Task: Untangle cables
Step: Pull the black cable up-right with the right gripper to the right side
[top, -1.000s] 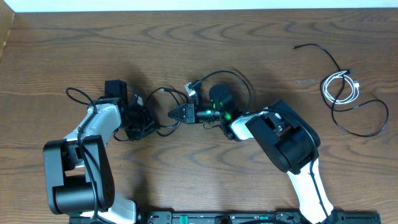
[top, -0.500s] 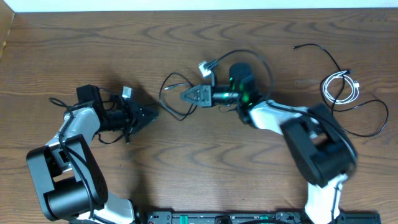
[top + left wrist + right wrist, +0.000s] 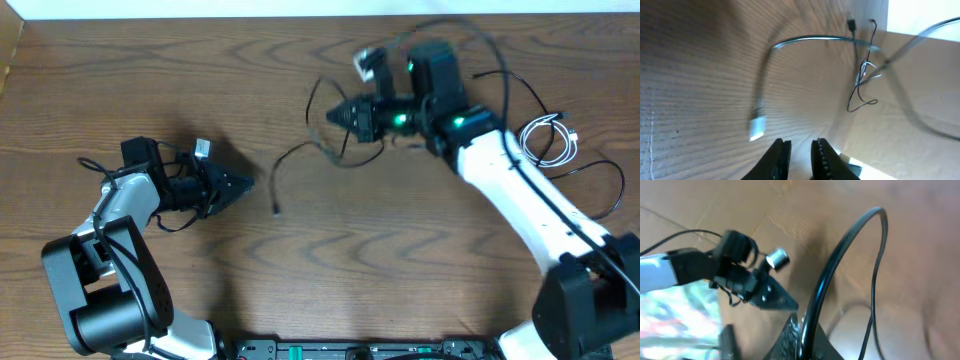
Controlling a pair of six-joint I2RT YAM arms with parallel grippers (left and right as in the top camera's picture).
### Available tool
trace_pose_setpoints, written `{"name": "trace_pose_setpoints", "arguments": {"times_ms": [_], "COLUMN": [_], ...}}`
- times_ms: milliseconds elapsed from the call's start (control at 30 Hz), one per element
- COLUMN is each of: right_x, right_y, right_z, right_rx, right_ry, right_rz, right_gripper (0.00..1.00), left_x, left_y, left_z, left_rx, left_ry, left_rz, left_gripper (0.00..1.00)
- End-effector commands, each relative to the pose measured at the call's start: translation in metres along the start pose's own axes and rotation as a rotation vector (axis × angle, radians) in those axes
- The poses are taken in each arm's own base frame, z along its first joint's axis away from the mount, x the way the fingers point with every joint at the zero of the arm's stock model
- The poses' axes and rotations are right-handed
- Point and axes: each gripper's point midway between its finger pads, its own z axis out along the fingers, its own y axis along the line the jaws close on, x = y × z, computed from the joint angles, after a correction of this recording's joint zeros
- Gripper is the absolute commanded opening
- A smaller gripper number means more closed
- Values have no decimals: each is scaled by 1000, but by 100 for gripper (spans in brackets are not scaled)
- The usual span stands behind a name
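Next, I release the thin black cable with my right gripper on the wood (image 3: 464, 146) next to the white looped cable.
My right gripper (image 3: 333, 115) is lifted over the upper middle of the table and is shut on a thin black cable (image 3: 840, 255). That cable hangs in a loop, and its free end (image 3: 275, 208) lies on the wood. In the left wrist view the same cable's pale plug (image 3: 756, 131) lies just ahead of my left gripper (image 3: 800, 147). The left gripper's jaws stand slightly apart with nothing between them. It sits low at the left (image 3: 246, 184), apart from the cable. A white looped cable (image 3: 545, 140) and a second black cable (image 3: 620, 185) lie at the far right.
The table's back edge runs along the top of the overhead view. A cardboard piece (image 3: 10, 50) sits at the top left corner. The thicker black wire of the left arm (image 3: 100, 162) runs along the top of it.
My right gripper has carried the black cable up and to the right, drawing it out. My left gripper pulled back left, then stayed put, and its jaws have parted a little.
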Motion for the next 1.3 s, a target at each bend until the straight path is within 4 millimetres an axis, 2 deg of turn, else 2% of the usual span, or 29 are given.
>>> {"name": "trace_pose_setpoints", "arguments": {"times_ms": [0, 100, 167, 300, 400, 467, 567, 700, 800, 933, 1033, 1200, 1233, 1267], "right_x": [-55, -88, -108, -135, -134, -125, -101, -59, -25, 10, 29, 44, 43, 43], "right_y": [29, 34, 24, -21, -58, -80, -111, -150, -172, -187, -193, -195, -197, -197], "right_z": [-29, -48, -62, -94, -112, -121, -132, -150, -169, -194, -210, -222, -224, -226], "right_rx": [11, 37, 104, 319, 457, 513, 597, 741, 858, 986, 1047, 1070, 1074, 1077], "right_ry": [-121, -206, -270, -366, -363, -334, -256, -125, -21, 92, 153, 197, 193, 190], "right_rz": [-308, -408, -439, -419, -351, -296, -190, -39, 64, 159, 208, 257, 260, 263], "right_gripper": [1, 1, 1, 1, 1, 1, 1, 1, 1, 1, 1, 1, 7, 20], "left_x": [-3, -1, 1, 4, 6, 7, 9, 13, 13, 13, 13, 13, 13, 13], "left_y": [5, 9, 11, 8, 11, 13, 15, 13, 18, 24, 24, 24, 24, 24], "left_z": [0, 3, 5, 10, 13, 15, 19, 23, 24, 24, 24, 24, 24, 24], "left_rx": [-38, -73, -89, -92, -119, -144, -169, -172, -207, -243, -243, -243, -243, -243], "left_ry": [-4, 4, 10, 27, 34, 38, 48, 63, 61, 57, 58, 58, 58, 58], "left_rz": [22, 18, 25, 37, 47, 50, 61, 73, 72, 64, 61, 61, 61, 61], "left_gripper": [21, 21, 21, 21, 21, 21, 21, 21, 21, 21, 21, 21, 21, 21]}}
